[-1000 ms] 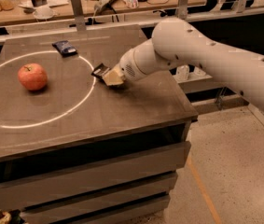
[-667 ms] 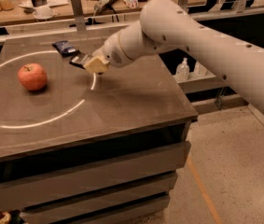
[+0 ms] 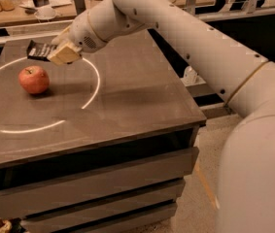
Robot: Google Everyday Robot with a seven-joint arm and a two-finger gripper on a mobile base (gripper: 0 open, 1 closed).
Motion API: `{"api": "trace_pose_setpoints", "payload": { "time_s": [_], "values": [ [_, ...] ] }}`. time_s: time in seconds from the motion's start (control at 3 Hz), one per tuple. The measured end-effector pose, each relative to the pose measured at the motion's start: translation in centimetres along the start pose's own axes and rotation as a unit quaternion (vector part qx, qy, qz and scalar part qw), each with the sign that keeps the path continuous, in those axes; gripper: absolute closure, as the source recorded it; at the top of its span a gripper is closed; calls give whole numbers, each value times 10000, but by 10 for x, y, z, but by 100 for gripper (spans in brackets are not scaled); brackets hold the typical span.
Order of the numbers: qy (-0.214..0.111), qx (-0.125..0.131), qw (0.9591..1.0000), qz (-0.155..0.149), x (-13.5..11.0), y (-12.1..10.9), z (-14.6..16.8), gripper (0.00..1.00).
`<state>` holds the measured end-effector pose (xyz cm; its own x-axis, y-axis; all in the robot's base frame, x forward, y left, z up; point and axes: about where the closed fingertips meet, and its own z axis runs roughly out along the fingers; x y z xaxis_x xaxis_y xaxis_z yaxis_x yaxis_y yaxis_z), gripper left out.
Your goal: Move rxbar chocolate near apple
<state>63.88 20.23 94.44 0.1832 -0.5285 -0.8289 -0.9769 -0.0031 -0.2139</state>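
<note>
The rxbar chocolate will be released on the table [image 3: 65, 84] between the apple and the white ring's right-side curve.
The rxbar chocolate [image 3: 39, 50] is a flat dark bar with pale lettering, sticking out to the left of my gripper [image 3: 59, 54]. The gripper is shut on its right end and holds it a little above the table [image 3: 142, 96], at the back left. The red-orange apple [image 3: 34, 79] stands on the table just in front of and slightly left of the bar, a short gap away. My white arm [image 3: 185, 38] reaches in from the right across the table's back half. The shorter dark blue packet is hidden.
A white ring [image 3: 93, 89] is marked on the tabletop around the apple. Behind the table runs a counter [image 3: 10, 14] with jars, a cup and clutter. The table's right edge drops to the floor [image 3: 202, 178]. Drawer fronts [image 3: 93, 183] lie below.
My gripper has carried the bar from the table's middle to the back left, and it now hangs close behind the apple. The apple has not moved.
</note>
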Motion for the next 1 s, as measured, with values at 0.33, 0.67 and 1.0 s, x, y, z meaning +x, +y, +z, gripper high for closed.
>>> {"api": "trace_pose_setpoints", "payload": {
  "time_s": [0.33, 0.67, 1.0],
  "values": [
    [98, -191, 9997, -131, 3, -3, 15, 100],
    [270, -131, 9995, -66, 15, -13, 17, 100],
    [449, -149, 9989, 42, 31, -15, 22, 100]
  ]
}}
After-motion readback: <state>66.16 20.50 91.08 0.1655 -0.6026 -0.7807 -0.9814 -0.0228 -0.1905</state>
